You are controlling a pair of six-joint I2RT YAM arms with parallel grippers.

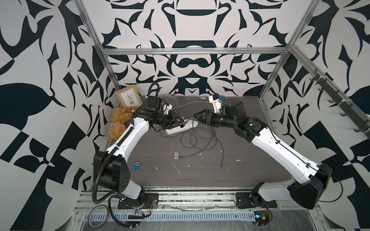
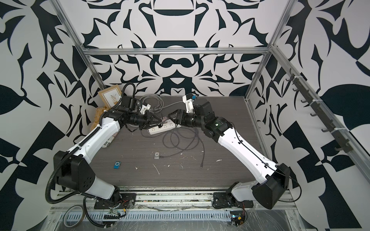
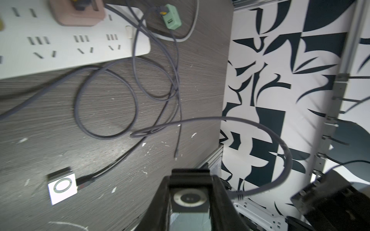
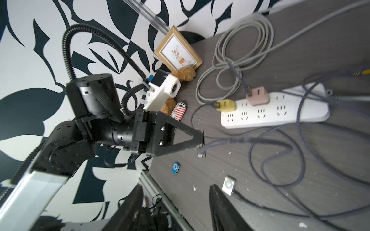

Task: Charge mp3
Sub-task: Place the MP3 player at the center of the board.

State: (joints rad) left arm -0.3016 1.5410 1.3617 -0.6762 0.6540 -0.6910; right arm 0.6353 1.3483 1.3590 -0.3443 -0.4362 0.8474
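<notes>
The small dark mp3, now held above the power strip, will be let go by my left gripper on the table [image 1: 154,151], in between the silver player and the blue player.
My left gripper [image 3: 191,181] is shut on a small dark mp3 [image 3: 189,200] with a round control ring, held above the power strip [image 1: 181,128]. A grey cable [image 3: 280,144] arcs in, and its plug [image 3: 238,195] meets the player's side beside my finger. In the right wrist view the same plug [image 4: 236,140] sits at the left gripper's tip [image 4: 201,140]. My right gripper [image 4: 178,202] is open with nothing between its fingers, just right of the left gripper [image 1: 179,120] in both top views [image 2: 172,118].
A silver player [image 1: 176,155] with a cable plugged in and a blue player [image 1: 137,165] lie on the table. Pink [image 4: 258,98], yellow [image 4: 225,105] and green [image 3: 171,17] chargers are at the strip. Looped cables [image 1: 198,140], teddy [image 1: 118,122], picture frame [image 1: 129,98] at back left.
</notes>
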